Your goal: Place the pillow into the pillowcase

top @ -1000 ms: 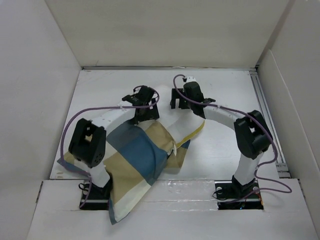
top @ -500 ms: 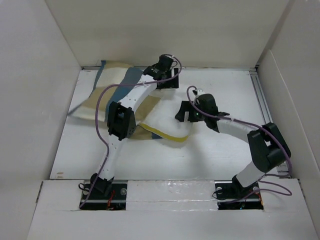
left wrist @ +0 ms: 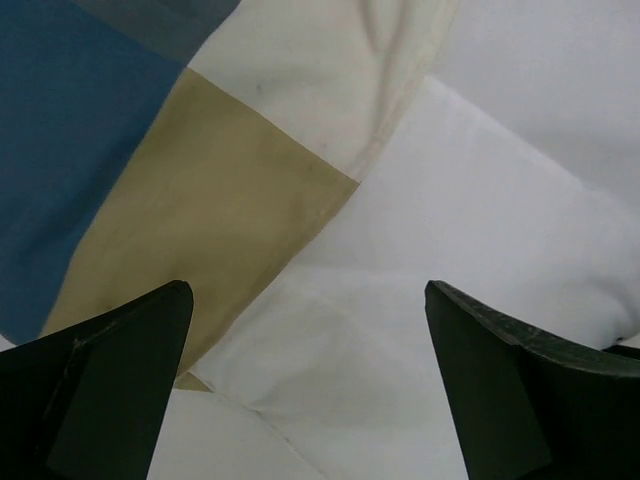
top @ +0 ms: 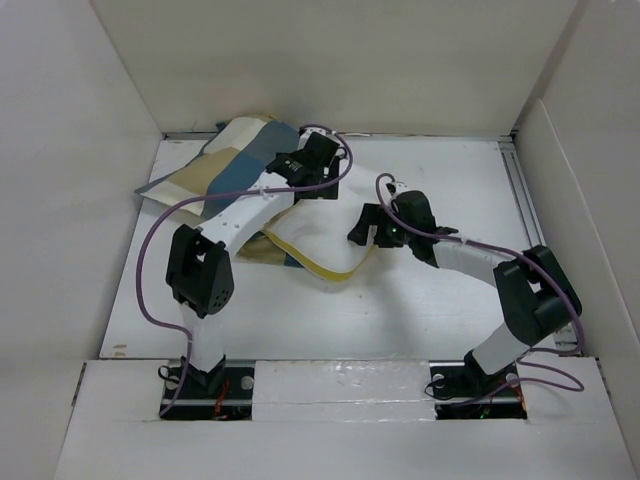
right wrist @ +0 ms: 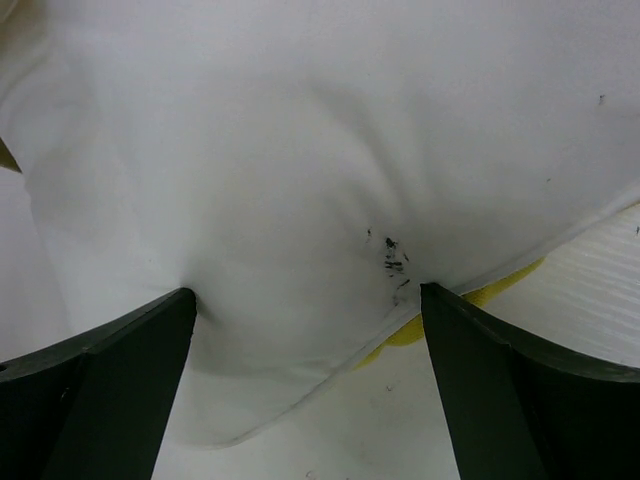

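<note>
Most of the pillow is outside the pillowcase. Next, my left gripper pinches the pillowcase's edge (left wrist: pixel 336 207) and raises it while my right gripper holds on to the pillow.
The checked blue, tan and cream pillowcase (top: pixel 235 160) lies bunched at the back left of the table. My left gripper (top: pixel 322 160) hovers at its right edge, open and holding nothing. In the left wrist view the left gripper (left wrist: pixel 307 290) has the pillowcase (left wrist: pixel 150 170) lapping over the white pillow (left wrist: pixel 400 230). The pillow (top: pixel 320 235) lies mid-table, its yellow piped edge toward me. My right gripper (top: pixel 365 228) is at its right side. In the right wrist view the right gripper (right wrist: pixel 305 295) stands wide open, the pillow (right wrist: pixel 320 150) bulging between both fingers.
White walls box in the table (top: pixel 450 180) on the left, back and right. A metal rail (top: pixel 530 230) runs along the right side. Purple cables loop off both arms.
The pillowcase has gone from the near left edge to the back left, and the pillow shows uncovered. The left arm swung to the back. The right gripper came nearer, onto the pillow's edge.
</note>
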### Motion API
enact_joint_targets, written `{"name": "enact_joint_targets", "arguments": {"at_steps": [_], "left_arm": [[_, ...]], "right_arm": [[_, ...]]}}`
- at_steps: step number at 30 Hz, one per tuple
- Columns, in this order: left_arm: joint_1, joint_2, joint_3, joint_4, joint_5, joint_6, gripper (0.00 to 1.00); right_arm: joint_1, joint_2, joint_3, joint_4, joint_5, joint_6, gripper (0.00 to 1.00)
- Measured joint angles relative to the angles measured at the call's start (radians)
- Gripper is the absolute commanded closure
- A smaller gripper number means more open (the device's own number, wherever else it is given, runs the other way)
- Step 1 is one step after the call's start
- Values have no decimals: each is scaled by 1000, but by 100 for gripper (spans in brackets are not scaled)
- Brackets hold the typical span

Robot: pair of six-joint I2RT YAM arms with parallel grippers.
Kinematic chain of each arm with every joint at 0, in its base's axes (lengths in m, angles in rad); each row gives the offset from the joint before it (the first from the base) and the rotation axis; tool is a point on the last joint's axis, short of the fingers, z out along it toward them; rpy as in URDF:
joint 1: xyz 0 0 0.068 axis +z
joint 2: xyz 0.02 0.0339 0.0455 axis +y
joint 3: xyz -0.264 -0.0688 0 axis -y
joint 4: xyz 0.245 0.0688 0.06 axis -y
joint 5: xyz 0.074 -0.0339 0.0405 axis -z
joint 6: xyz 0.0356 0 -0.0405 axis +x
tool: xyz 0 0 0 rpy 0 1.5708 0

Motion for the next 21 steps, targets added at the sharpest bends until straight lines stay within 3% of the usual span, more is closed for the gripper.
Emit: {"name": "enact_joint_targets", "arguments": {"at_steps": [5,14,16,18,21], "left_arm": [[-26,27,30,-2,-93,77,0],[2,268,156,24,-103,222,4],[8,308,222,16,-126,245,11],[12,336,287,10,-151,259,44],[19,354,348,18,-184,286,69]], "right_arm": [[13,-2,0,3,6,1,0],[34,-16,0,8,11,-18,0],[45,-17,0,10,11,-22,0],[56,-17,0,11,13,-29,0],[69,-17,-1,11,14,-29,0]]}}
